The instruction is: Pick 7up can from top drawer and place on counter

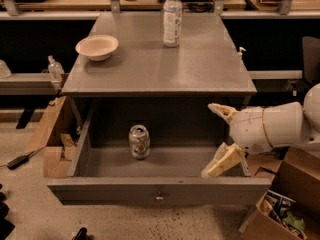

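I will next bring my gripper to the 7up can standing in the open top drawer and then close it around the can's middle (140, 143).
The 7up can (139, 141) stands upright on the floor of the open top drawer (159, 190), left of its middle. It has a silver top and a whitish-green label. My gripper (215, 141) reaches in from the right over the drawer's right side, fingers spread wide and empty, one fingertip (218, 109) high and the other low. It is well to the right of the can and apart from it. The counter (160, 59) is the flat grey top above the drawer.
A beige bowl (97, 47) sits on the counter's left. A clear plastic bottle (172, 18) with a white label stands at the counter's back middle. Cardboard boxes (275, 214) lie on the floor at right. Wooden pieces (52, 139) lie at left.
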Available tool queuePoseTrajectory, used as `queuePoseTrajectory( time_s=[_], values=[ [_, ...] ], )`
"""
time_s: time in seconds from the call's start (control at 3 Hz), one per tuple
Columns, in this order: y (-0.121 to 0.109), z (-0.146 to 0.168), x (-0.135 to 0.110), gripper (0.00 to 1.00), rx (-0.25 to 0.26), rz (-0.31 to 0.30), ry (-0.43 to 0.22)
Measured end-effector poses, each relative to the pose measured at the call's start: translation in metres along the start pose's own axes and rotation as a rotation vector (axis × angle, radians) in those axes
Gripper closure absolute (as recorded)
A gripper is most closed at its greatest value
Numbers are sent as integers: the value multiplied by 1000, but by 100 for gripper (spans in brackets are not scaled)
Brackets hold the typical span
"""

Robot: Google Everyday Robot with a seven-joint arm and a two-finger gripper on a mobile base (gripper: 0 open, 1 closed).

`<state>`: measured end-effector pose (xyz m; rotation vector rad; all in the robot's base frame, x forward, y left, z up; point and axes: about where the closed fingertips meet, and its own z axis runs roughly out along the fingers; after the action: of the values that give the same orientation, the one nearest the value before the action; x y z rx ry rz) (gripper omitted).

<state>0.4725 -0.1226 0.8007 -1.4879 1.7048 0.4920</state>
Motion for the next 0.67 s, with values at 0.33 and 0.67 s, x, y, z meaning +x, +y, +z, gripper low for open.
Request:
queuePoseTrajectory(
  time_s=[0.33,0.67],
  values=[
    [-13,41,0,0,-28,7,-20],
    [-39,103,-11,0,-50,10,-91]
  ],
)
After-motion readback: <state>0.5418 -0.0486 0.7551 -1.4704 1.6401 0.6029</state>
